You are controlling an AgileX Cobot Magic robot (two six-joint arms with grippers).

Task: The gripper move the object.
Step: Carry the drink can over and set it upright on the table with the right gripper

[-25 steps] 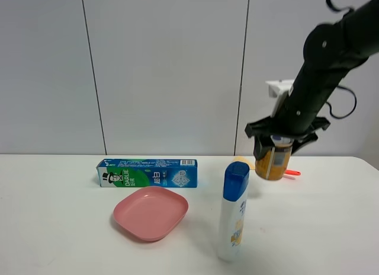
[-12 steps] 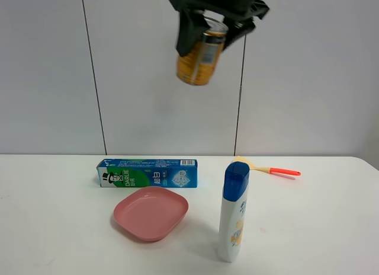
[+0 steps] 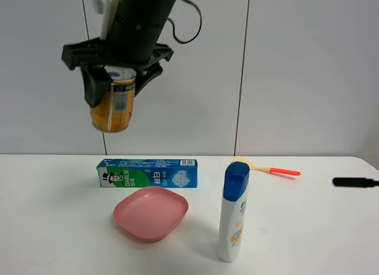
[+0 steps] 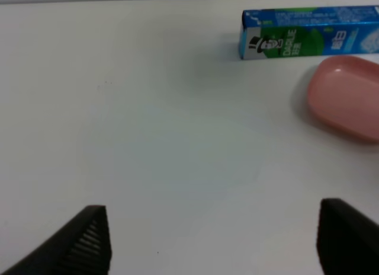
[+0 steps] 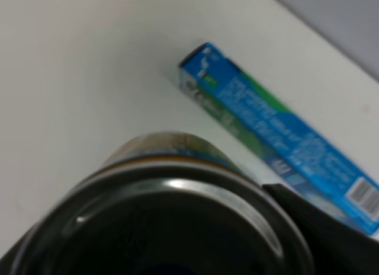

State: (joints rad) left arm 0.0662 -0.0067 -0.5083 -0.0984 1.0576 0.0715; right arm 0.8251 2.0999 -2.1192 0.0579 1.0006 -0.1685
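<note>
The yellow-orange can will go down on the white table [image 3: 87, 232] beside the pink plate, opposite the white bottle, from my right gripper.
The yellow-orange can [image 3: 112, 109] with a silver top hangs high in the air at the left of the exterior view, above the table and above the left end of the toothpaste box. My right gripper [image 3: 115, 91], a black claw on a thick dark arm reaching across from the right, is shut on the can's upper part. In the right wrist view the can's silver rim [image 5: 172, 198] fills the lower frame, with a dark finger [image 5: 323, 227] beside it. My left gripper [image 4: 207, 242] is open and empty low over bare table; it does not show in the exterior view.
A blue-green toothpaste box [image 3: 147, 172] lies at the back of the white table; it also shows in both wrist views [image 4: 308, 41] [image 5: 284, 150]. A pink plate [image 3: 151, 212] sits before it. A white bottle with blue cap [image 3: 233, 213] stands right of centre. A spoon [image 3: 266, 167] lies behind. A thin black bar [image 3: 354, 182] pokes in at right.
My right gripper has carried the can from low at the right, up over the middle, and across to high at the left. The black bar has appeared at the right edge.
</note>
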